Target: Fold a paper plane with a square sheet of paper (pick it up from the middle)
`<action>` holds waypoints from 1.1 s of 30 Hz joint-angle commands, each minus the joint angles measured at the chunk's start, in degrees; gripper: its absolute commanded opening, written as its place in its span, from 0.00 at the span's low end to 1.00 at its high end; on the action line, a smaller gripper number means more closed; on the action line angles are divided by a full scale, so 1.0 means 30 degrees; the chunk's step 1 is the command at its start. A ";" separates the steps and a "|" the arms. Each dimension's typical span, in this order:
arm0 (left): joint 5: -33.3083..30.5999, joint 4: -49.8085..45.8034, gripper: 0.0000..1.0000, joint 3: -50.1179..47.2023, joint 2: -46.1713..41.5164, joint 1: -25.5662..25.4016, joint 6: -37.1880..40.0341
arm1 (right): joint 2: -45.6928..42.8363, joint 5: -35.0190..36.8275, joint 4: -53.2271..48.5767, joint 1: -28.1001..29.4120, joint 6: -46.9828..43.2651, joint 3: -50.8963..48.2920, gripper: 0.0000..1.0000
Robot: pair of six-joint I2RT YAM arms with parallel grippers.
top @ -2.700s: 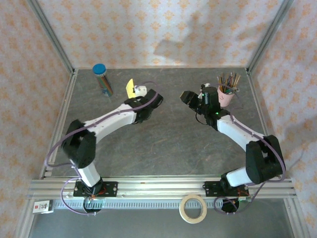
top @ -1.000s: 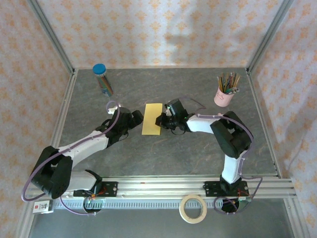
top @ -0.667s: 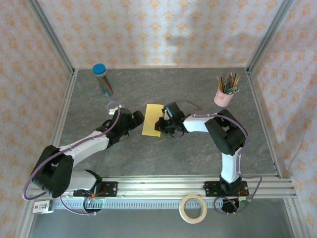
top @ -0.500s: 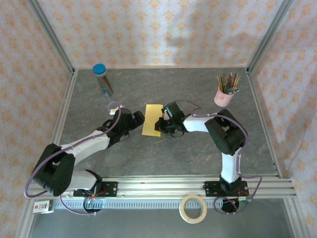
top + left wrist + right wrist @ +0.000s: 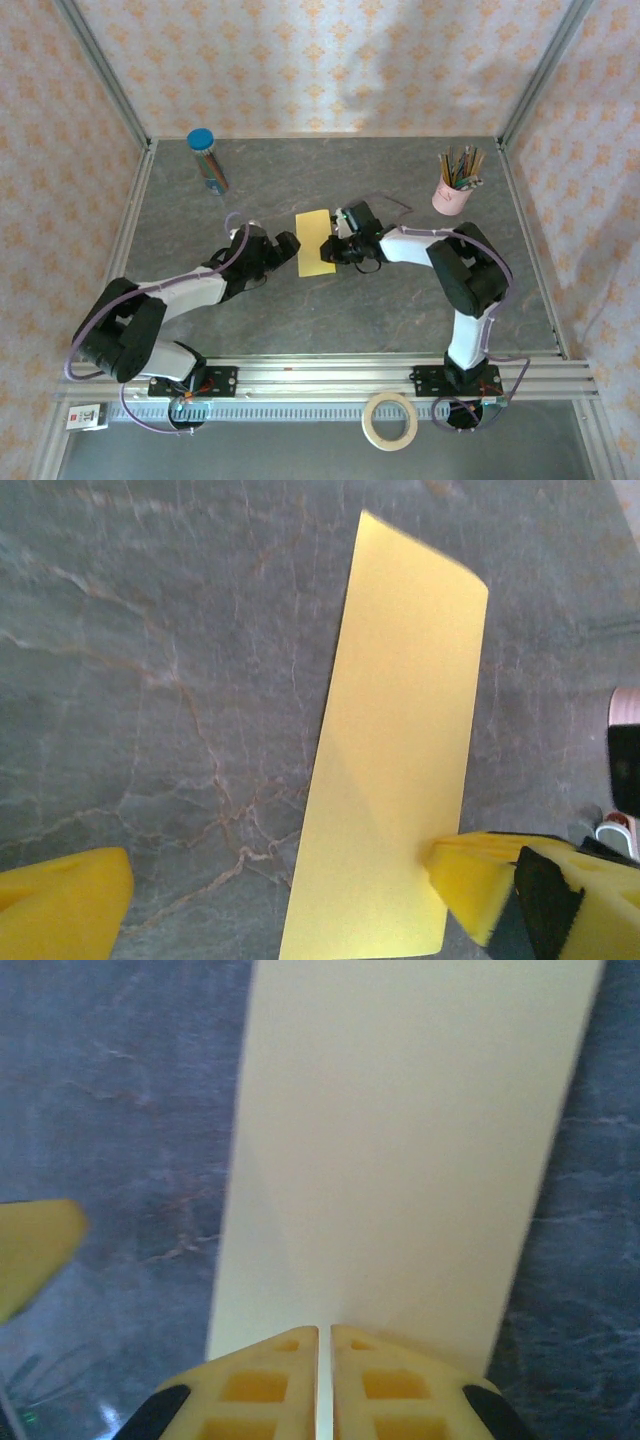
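My left gripper needs to pinch its near end [image 5: 316, 271] of the flat folded sheet and lift while my right gripper, whose shut fingers only pin the sheet, steadies it.
The square sheet of paper [image 5: 315, 243] lies flat on the grey table, folded into a narrow yellow rectangle, not a paper plane shape. My left gripper [image 5: 289, 246] is at its left long edge and stands open. In the left wrist view the sheet [image 5: 400, 750] runs between the fingers, and one yellow fingertip [image 5: 480, 885] overlaps its lower right edge. My right gripper [image 5: 336, 246] is at the opposite long edge, shut. In the right wrist view its tips [image 5: 325, 1335] rest together on the near edge of the sheet [image 5: 410, 1130].
A tube of coloured pens with a blue cap [image 5: 207, 160] stands at the back left. A pink cup of pencils [image 5: 455, 187] stands at the back right. A roll of tape [image 5: 390, 420] lies in front of the rail. Patterned walls close three sides.
Earlier the left gripper held the paper up at the back and the right arm was by the cup. In the last second the sheet slid slightly right and the left gripper moved right with it.
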 commanded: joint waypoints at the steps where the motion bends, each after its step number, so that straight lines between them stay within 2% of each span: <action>1: 0.1629 0.2276 0.99 -0.0491 0.0280 0.0139 -0.1011 | -0.1032 -0.0886 -0.0018 0.0058 0.1208 -0.0661 0.11; 8: 0.2070 0.2962 0.94 -0.1106 0.0281 -0.0088 -0.1758 | -0.0729 -0.0954 0.0268 -0.0327 0.1994 -0.1851 0.10; 16: 0.2640 0.3417 0.80 -0.0989 0.1159 -0.0558 -0.2154 | 0.0262 -0.0345 0.0338 -0.0520 0.2142 -0.2519 0.10; 23: 0.3066 0.3623 0.56 -0.0741 0.2170 -0.0913 -0.2273 | 0.0406 -0.0178 0.0327 -0.0733 0.2151 -0.3039 0.09; 27: 0.3084 0.3467 0.45 -0.0465 0.2680 -0.1053 -0.2272 | 0.0211 -0.1182 0.0862 -0.0974 0.2460 -0.3068 0.09; 33: 0.2794 0.3110 0.42 -0.0326 0.2710 -0.1082 -0.2184 | -0.1072 -0.3128 0.2442 -0.1107 0.3596 -0.2043 0.11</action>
